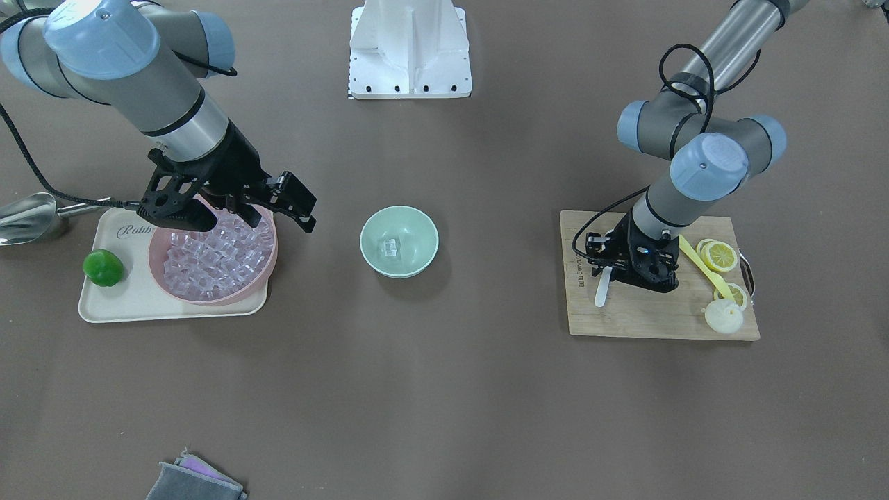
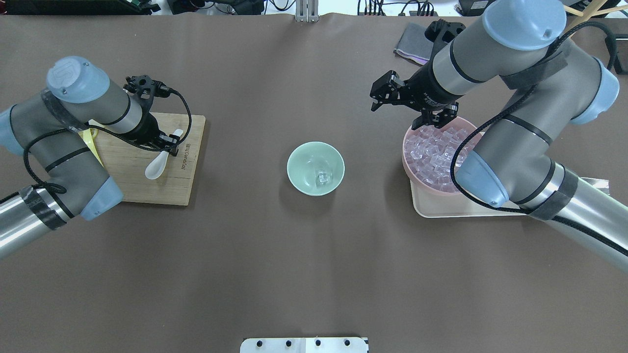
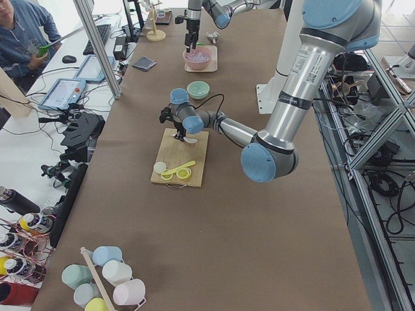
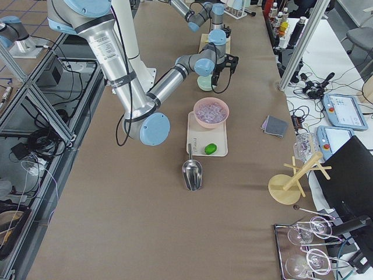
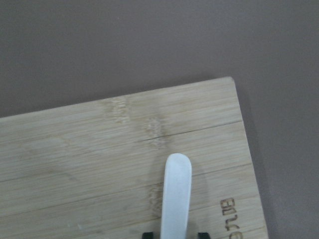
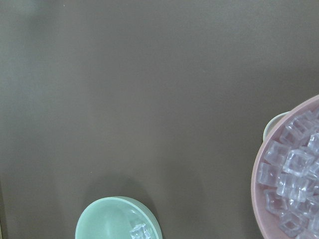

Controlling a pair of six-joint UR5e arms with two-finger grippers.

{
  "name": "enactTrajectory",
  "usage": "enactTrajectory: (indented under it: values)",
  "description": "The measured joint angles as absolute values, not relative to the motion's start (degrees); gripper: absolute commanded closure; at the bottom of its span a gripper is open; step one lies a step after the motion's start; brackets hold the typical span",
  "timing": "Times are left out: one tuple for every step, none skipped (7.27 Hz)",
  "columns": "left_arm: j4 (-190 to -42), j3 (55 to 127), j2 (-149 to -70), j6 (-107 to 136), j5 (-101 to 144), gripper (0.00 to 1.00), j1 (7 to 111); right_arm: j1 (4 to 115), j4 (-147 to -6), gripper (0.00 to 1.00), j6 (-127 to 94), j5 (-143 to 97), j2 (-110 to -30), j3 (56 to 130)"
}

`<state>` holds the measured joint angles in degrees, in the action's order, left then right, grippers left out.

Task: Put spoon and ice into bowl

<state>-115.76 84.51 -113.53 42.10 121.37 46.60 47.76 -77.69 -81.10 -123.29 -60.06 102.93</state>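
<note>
Next, I place the white spoon in the mint-green bowl (image 1: 405, 253) next to the clear ice cube with my left gripper.
The white spoon (image 2: 157, 167) lies on the wooden cutting board (image 2: 147, 189), and its handle (image 5: 175, 199) runs up the left wrist view. My left gripper (image 2: 166, 146) is down over it, with a fingertip (image 5: 146, 234) on each side of the handle and a thin gap showing. The mint-green bowl (image 2: 301, 157) stands at the table's middle with one clear ice cube (image 2: 322, 176) in it; the cube also shows in the right wrist view (image 6: 139, 233). My right gripper (image 2: 414, 110) is open and empty above the pink bowl's far rim.
The pink bowl (image 1: 161, 243) holds several ice cubes and stands on a cream tray (image 1: 125, 305) beside a green fruit (image 1: 103, 268). A metal scoop (image 1: 28, 217) lies next to the tray. A yellow utensil (image 1: 701, 262) and lemon slices (image 1: 719, 255) share the board. A grey cloth (image 1: 194, 480) lies near the table's edge.
</note>
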Motion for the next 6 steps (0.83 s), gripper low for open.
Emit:
enactTrajectory:
  values:
    - [-115.56, 84.94, -113.65, 41.94, 121.60, 1.00, 46.55, 47.78, -77.69, 0.00, -81.06, -123.30, -60.09, 103.03]
    - [-115.39, 85.71, -113.98, 42.06, 121.74, 1.00, 46.55, 47.93, -77.70, 0.00, -81.05, -123.45, -60.13, 103.11]
    - [-115.29, 86.45, -115.00, 43.54, 121.78, 1.00, 46.47, 48.47, -77.68, 0.00, -81.02, -124.04, -60.44, 103.40]
    - [-115.25, 86.76, -117.13, 47.29, 121.79, 1.00, 46.06, 49.65, -77.64, 0.00, -80.23, -125.15, -61.78, 104.43]
    - [-115.23, 86.68, -120.48, 53.29, 121.51, 1.00, 44.44, 51.55, -77.62, 0.00, -77.43, -126.84, -64.69, 106.29]
    - [-115.23, 86.10, -124.62, 60.26, 119.51, 1.00, 41.68, 54.27, -77.61, 0.00, -73.49, -129.28, -67.68, 107.78]
